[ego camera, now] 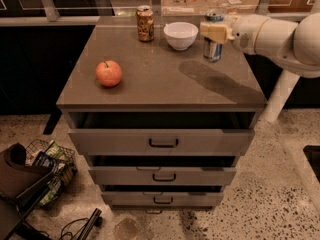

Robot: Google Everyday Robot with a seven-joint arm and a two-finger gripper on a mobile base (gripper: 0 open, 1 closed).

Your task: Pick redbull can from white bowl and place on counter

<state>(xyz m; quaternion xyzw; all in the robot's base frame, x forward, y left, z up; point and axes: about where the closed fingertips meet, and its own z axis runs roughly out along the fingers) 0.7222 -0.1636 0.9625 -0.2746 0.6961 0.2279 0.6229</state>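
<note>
The robot's gripper needs to set the redbull can down on the bare counter (209,82) between the white bowl and the front edge.
The redbull can (213,48) is a slim blue-and-silver can standing upright at the right rear of the counter (155,79), just right of the white bowl (180,35). The bowl holds nothing that I can see. My gripper (215,31) reaches in from the right on a white arm and is shut on the redbull can around its upper half. The can's base is at or just above the counter top; I cannot tell if it touches.
A brown-gold patterned can (145,23) stands at the back left of the bowl. A red apple (109,73) lies at the counter's left. The cabinet's three drawers (162,143) are slightly open. A wire basket and dark clutter (47,170) lie on the floor at left.
</note>
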